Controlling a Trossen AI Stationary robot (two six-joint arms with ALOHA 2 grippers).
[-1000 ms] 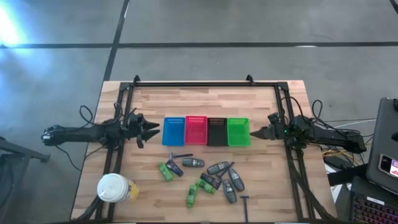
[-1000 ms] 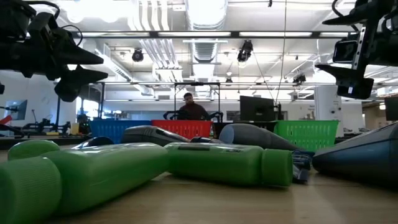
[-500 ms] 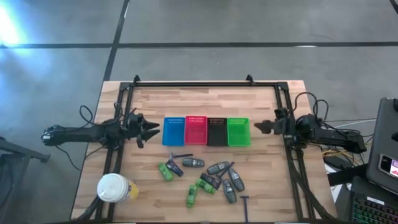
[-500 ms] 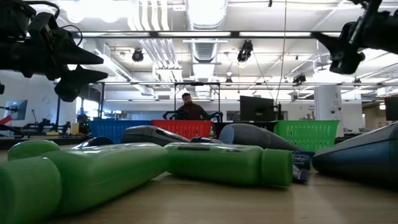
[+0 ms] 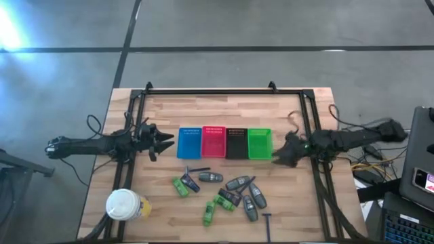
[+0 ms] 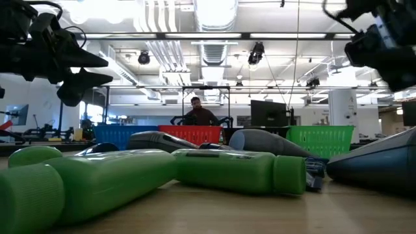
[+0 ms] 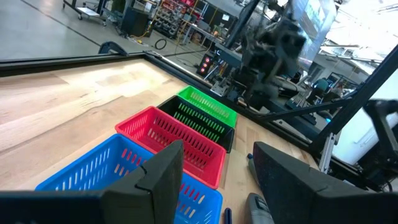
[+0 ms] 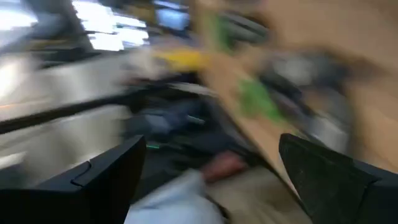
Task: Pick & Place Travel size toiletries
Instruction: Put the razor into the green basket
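Next, I move my right gripper next to the handle (image 5: 268, 230) of the dark razor at the table's near edge and close it around the handle's middle.
The travel size toiletries (image 5: 220, 193) lie scattered flat on the near half of the wooden table: bright green bottles (image 5: 180, 187), grey oval tubes (image 5: 211, 177), dark packets and thin dark sticks (image 5: 198, 169). In the low view a green bottle (image 6: 234, 170) fills the foreground. My left gripper (image 5: 166, 142) hovers open, left of the blue basket, its fingers apart in the left wrist view (image 7: 217, 174). My right gripper (image 5: 279, 157) hangs open above the table just near-right of the green basket, tipped toward the toiletries; its wrist view (image 8: 211, 180) is smeared.
A row of slotted baskets sits mid-table: blue (image 5: 190, 143), red (image 5: 213, 141), black (image 5: 237, 143), green (image 5: 260, 143). A large white-lidded cup (image 5: 123, 204) stands near the table's near-left corner. A dark frame rail (image 5: 317, 183) runs along the right side. A person (image 6: 200, 114) sits far behind.
My right gripper rose a little, then swung toward the table's near edge and slightly left, tipping down toward the toiletries, while its arm stretched out to the right. It stays open. The toiletries have not moved.
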